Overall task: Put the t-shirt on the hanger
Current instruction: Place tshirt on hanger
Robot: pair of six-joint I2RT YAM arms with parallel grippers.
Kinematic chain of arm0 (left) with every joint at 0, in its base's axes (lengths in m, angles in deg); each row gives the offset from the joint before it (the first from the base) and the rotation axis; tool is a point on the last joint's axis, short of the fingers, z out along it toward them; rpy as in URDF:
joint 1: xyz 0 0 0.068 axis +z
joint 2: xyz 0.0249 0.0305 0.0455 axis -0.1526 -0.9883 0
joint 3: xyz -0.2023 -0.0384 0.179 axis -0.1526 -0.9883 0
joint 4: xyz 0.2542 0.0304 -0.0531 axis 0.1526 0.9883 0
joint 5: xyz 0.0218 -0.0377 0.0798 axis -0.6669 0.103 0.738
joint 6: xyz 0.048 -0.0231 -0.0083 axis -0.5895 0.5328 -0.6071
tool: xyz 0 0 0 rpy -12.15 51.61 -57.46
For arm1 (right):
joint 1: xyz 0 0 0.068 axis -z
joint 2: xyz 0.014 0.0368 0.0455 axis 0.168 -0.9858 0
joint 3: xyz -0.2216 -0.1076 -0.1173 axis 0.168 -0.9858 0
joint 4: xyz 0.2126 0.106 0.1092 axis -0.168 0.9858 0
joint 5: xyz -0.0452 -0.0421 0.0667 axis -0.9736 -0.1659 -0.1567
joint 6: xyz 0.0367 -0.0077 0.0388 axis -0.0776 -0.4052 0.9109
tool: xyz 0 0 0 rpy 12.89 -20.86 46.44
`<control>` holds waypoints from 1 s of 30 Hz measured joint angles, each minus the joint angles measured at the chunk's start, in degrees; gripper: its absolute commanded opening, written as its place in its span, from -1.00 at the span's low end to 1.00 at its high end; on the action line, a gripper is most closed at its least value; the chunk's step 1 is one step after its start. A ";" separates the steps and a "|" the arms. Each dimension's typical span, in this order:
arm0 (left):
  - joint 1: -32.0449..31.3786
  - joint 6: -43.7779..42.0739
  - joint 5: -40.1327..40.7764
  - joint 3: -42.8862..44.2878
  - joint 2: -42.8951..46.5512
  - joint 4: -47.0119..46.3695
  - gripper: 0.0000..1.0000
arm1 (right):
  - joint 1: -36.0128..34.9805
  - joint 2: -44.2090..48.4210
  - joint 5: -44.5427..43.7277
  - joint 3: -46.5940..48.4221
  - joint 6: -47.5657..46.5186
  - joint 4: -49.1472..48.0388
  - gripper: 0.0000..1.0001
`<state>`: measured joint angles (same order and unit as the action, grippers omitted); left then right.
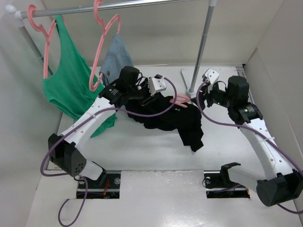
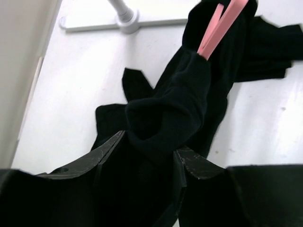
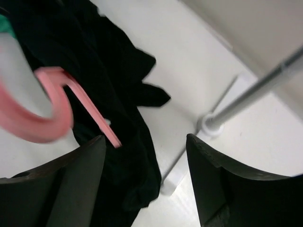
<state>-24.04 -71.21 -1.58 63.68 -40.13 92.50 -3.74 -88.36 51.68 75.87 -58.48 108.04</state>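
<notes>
I should close my right gripper on the pink hanger's bare arm (image 1: 183, 105) (image 3: 110, 134) next to its hook, where the hanger sticks out of the black t-shirt.
The black t-shirt (image 1: 170, 118) lies bunched and partly lifted at the middle of the table. My left gripper (image 1: 142, 97) is shut on a thick fold of it; in the left wrist view (image 2: 151, 144) the black cloth (image 2: 175, 104) fills the gap between the jaws. The pink hanger (image 1: 181, 99) pokes out of the cloth at its right end, and one arm of it shows in the left wrist view (image 2: 220, 26). My right gripper (image 1: 204, 94) is open and empty just right of the hanger. In the right wrist view (image 3: 146, 139) the hanger's hook (image 3: 47, 118) and the shirt (image 3: 118, 94) lie left of the jaws.
A clothes rail (image 1: 118, 5) crosses the back. It bears a green tank top (image 1: 68, 80) and a grey-blue garment (image 1: 116, 59), each on its own pink hanger. The rail's right pole (image 1: 201, 47) stands on a white base plate (image 1: 189, 75) close to my right gripper. White walls stand on both sides.
</notes>
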 measured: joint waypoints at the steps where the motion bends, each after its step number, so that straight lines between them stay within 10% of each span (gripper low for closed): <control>1: 0.07 0.55 -1.05 0.33 0.00 0.28 -1.00 | 0.07 0.02 1.68 1.33 -1.27 0.28 0.48; 19: 1.95 6.47 -7.61 2.32 -2.32 2.45 -1.00 | -0.92 -6.05 21.86 -8.41 -9.86 -4.70 0.21; 30: 2.56 6.84 -7.91 3.28 -2.34 2.58 -1.00 | -1.44 -12.28 23.32 -7.43 -6.95 -12.26 -0.36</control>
<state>-21.48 -64.37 -9.49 66.96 -42.47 95.08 -5.18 -100.65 75.00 68.44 -65.43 95.78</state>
